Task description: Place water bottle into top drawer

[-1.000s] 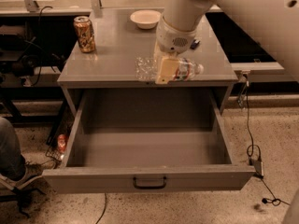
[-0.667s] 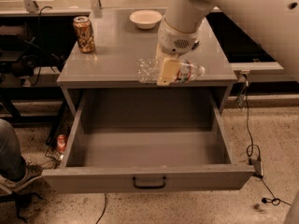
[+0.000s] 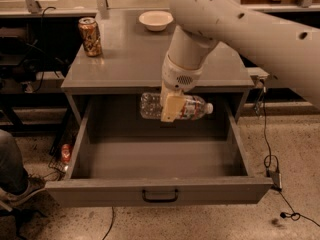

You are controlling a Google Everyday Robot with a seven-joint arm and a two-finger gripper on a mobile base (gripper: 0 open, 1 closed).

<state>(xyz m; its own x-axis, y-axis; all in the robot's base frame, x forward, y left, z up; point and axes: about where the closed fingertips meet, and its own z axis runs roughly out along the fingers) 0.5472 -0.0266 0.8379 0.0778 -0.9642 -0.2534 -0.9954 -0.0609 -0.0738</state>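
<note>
I need to let go of the water bottle on the middle of the open top drawer's grey bottom (image 3: 162,138).
The water bottle (image 3: 192,107) is clear crinkled plastic with a white cap pointing right and a red-blue-white label. It lies sideways in the air, held over the back part of the open top drawer (image 3: 160,156). My gripper (image 3: 169,107) comes down from the white arm and is shut on the water bottle at its middle; a cream finger (image 3: 170,109) covers part of it. The drawer is pulled fully out, grey, with a small black handle (image 3: 160,196) on its front panel.
A brown-orange drink can (image 3: 90,36) stands at the cabinet top's back left. A white bowl (image 3: 156,20) sits at the back middle. Cables trail on the floor at right (image 3: 272,156). A person's leg and shoe (image 3: 15,176) are at the left edge.
The gripper has carried the bottle forward off the cabinet top and down, so it now hangs over the open drawer.
</note>
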